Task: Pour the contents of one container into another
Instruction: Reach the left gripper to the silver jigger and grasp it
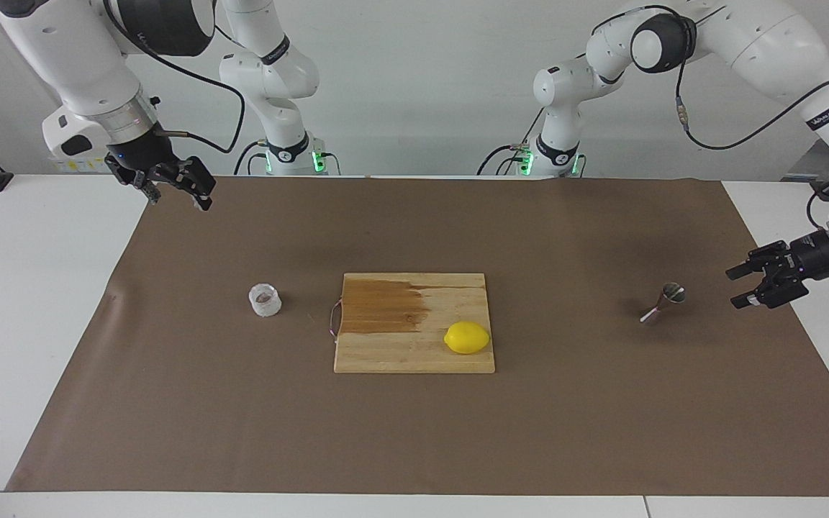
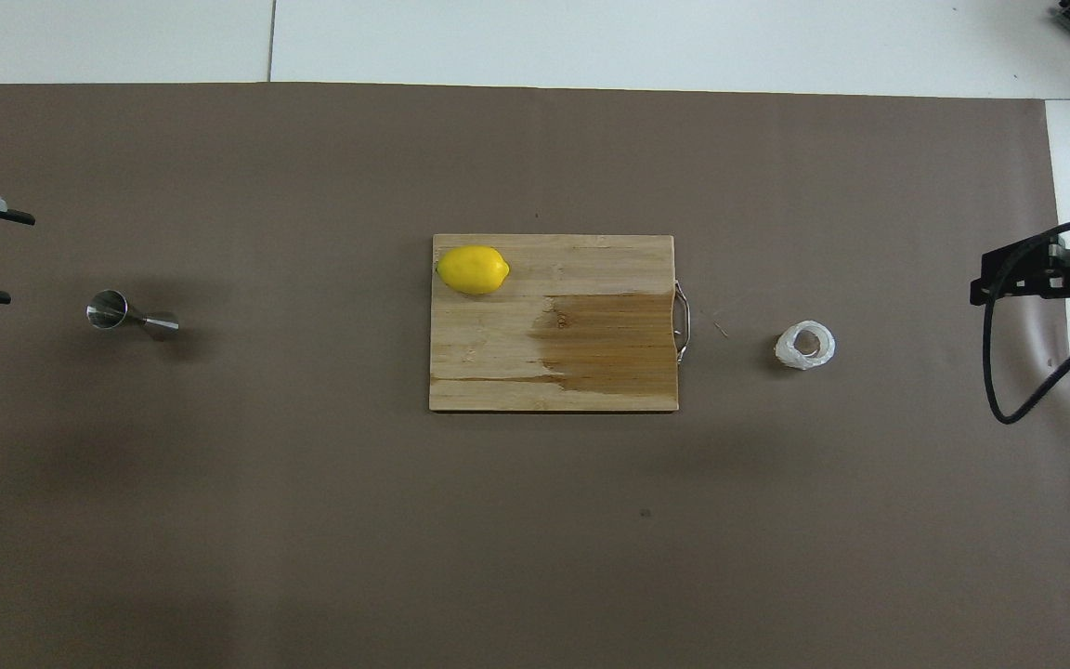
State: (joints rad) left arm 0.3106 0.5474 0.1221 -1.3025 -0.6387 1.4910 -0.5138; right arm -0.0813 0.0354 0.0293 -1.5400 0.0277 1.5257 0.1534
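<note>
The steel jigger's narrow middle (image 2: 137, 318) is between its two cups. My left gripper goes there next and closes on it.
The translucent plastic cup with brownish contents stands on the brown mat toward the right arm's end of the table; it also shows in the overhead view (image 2: 804, 345). The steel hourglass jigger (image 1: 663, 303) stands on the mat toward the left arm's end; it also shows in the overhead view (image 2: 131, 316). My left gripper (image 1: 737, 288) is open and empty, held low beside the jigger with a gap between them, its fingers pointing at it; it also shows in the overhead view (image 2: 6, 258). My right gripper (image 1: 177, 196) is open and empty, raised over the mat's edge, well away from the cup.
A wooden cutting board (image 1: 414, 352) with a dark wet patch and a metal handle lies mid-table between cup and jigger. A yellow lemon (image 1: 467, 337) sits on the board's corner farther from the robots. White table shows around the mat (image 1: 601, 432).
</note>
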